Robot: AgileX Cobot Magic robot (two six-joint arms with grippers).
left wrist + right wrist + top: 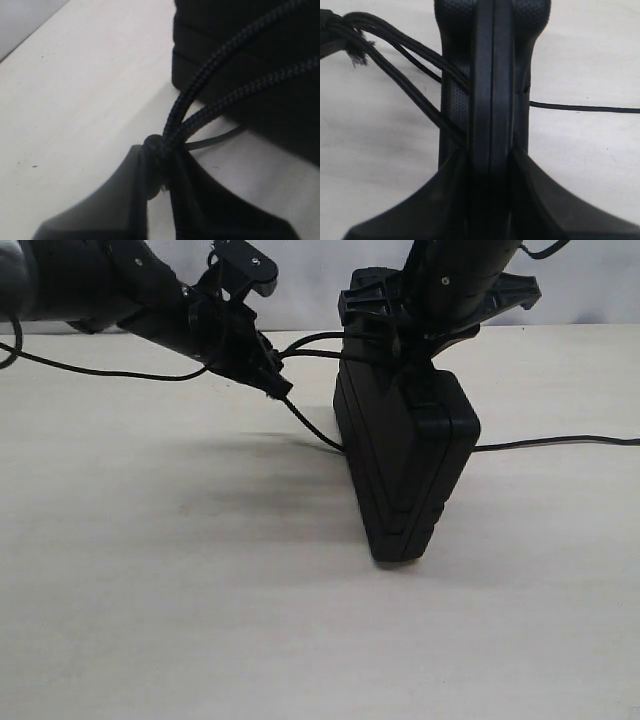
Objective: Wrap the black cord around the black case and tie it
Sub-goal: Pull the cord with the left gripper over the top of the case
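Note:
The robot's left gripper will release the knot of the black cord against the black case's side (346,392), just below the right gripper.
The black case (405,460) stands on its edge on the table, tilted a little. From above, my right gripper (422,365) is shut on the handle at its upper edge; in the right wrist view the fingers (452,190) press both sides of the handle (490,75). To the case's left, my left gripper (272,380) is shut on the black cord (310,345). Two braided strands (225,75) run from a knot (155,145) at the left gripper (160,152) to the case (280,60). Another strand (315,428) drops to the case's base. Strands (415,60) cross the case's side.
The pale wooden table (200,620) carries the case. A thin black line (560,442) trails over the table to the right of the case. Another thin black wire (100,368) hangs under the left arm (90,290). A grey wall rises behind.

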